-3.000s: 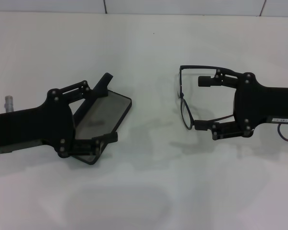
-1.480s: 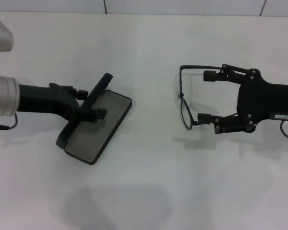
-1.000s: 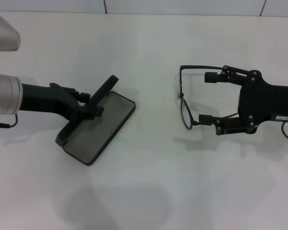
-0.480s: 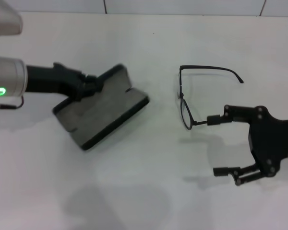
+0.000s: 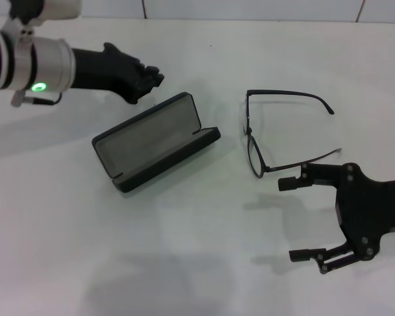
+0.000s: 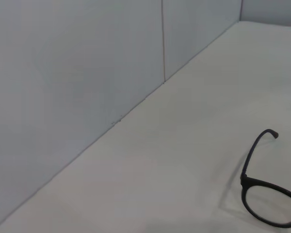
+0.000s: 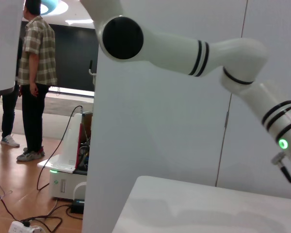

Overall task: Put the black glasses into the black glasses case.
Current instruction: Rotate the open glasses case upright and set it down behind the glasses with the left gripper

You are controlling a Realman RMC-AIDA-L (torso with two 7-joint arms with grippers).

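Next, my left gripper grips its far edge (image 5: 140, 117) and turns the open black glasses case closer first, as the case lies slanted and apart from the glasses.
The black glasses (image 5: 248, 131) lie unfolded on the white table (image 5: 204, 263), right of centre, with both temple arms pointing right. Part of one rim and a temple tip also show in the left wrist view (image 6: 246, 180). The black glasses case (image 5: 151, 139) lies open to their left, grey lining up. My left gripper (image 5: 148, 79) hovers behind the case, apart from it. My right gripper (image 5: 291, 219) is open and empty, just in front of the glasses' nearer temple arm.
A grey wall (image 5: 250, 8) with vertical seams closes off the table's far edge. The right wrist view shows my white left arm (image 7: 184, 46), the table's end (image 7: 184, 204) and a person (image 7: 34, 77) standing on the floor beyond it.
My left gripper has let go of the case and pulled back towards the far edge and slightly right. The case now lies open and turned. My right gripper has drawn nearer, off the glasses.
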